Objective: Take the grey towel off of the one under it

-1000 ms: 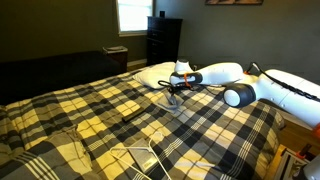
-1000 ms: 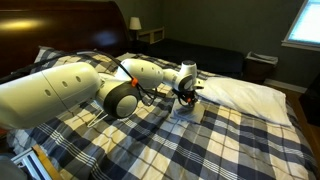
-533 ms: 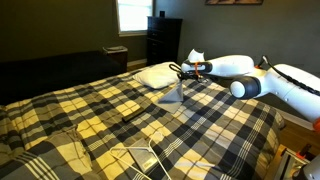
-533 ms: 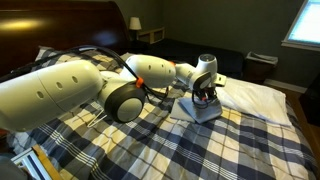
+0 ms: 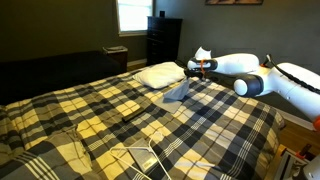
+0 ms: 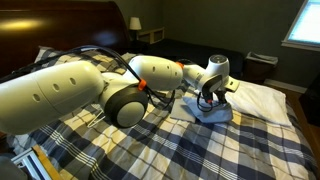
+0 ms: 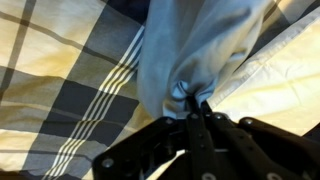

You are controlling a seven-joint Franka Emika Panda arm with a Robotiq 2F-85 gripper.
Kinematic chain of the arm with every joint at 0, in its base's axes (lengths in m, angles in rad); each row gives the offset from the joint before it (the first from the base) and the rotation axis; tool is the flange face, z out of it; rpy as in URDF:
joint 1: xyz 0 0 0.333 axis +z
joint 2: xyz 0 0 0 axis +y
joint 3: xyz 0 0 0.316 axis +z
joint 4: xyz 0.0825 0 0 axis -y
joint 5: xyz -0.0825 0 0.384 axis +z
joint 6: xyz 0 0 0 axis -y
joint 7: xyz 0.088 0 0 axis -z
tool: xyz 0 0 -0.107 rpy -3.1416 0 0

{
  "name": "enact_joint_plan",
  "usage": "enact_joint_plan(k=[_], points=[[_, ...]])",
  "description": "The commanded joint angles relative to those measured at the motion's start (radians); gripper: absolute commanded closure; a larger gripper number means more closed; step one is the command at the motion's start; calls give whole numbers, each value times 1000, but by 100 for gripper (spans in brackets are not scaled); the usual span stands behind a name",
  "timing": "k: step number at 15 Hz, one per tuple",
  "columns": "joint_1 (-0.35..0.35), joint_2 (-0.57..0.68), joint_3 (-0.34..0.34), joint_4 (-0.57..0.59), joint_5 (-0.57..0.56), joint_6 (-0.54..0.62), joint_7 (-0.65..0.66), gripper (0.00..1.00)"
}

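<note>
My gripper will release the grey towel on the bare plaid cover [image 5: 207, 89] under my arm, away from the white pad. The towel now hangs above the cover, end trailing.
The grey towel [image 5: 178, 93] hangs limp from my gripper [image 5: 194, 73] above the plaid cover, its lower end trailing on the bed. It also shows in the exterior view from the headboard side [image 6: 212, 110], draped below the gripper [image 6: 212, 90]. In the wrist view the towel [image 7: 195, 50] is bunched between my shut fingers, with the gripper [image 7: 197, 103] pinching its gathered top. The white pillow-like pad [image 5: 160, 74] lies just beside the hanging towel, and shows too in an exterior view [image 6: 255, 95].
The yellow, black and white plaid cover [image 5: 120, 115] spreads over the whole bed. A white clothes hanger [image 5: 140, 160] lies near the bed's near end. A dark dresser [image 5: 164, 38] and a window [image 5: 132, 15] stand behind.
My gripper has moved with the towel away from the middle of the bed toward the white pad, lifting the towel so it hangs and trails.
</note>
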Motion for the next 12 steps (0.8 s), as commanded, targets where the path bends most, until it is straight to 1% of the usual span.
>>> enact_joint_plan(k=[1,5,8,11,12], points=[[-23,15,-45,23,13,9,176,99],[-81,11,-70,22,32,16,321,99],[-127,4,-83,23,44,49,420,99],[-169,-1,-97,22,45,99,490,99],[-178,-5,-94,19,41,96,484,99]])
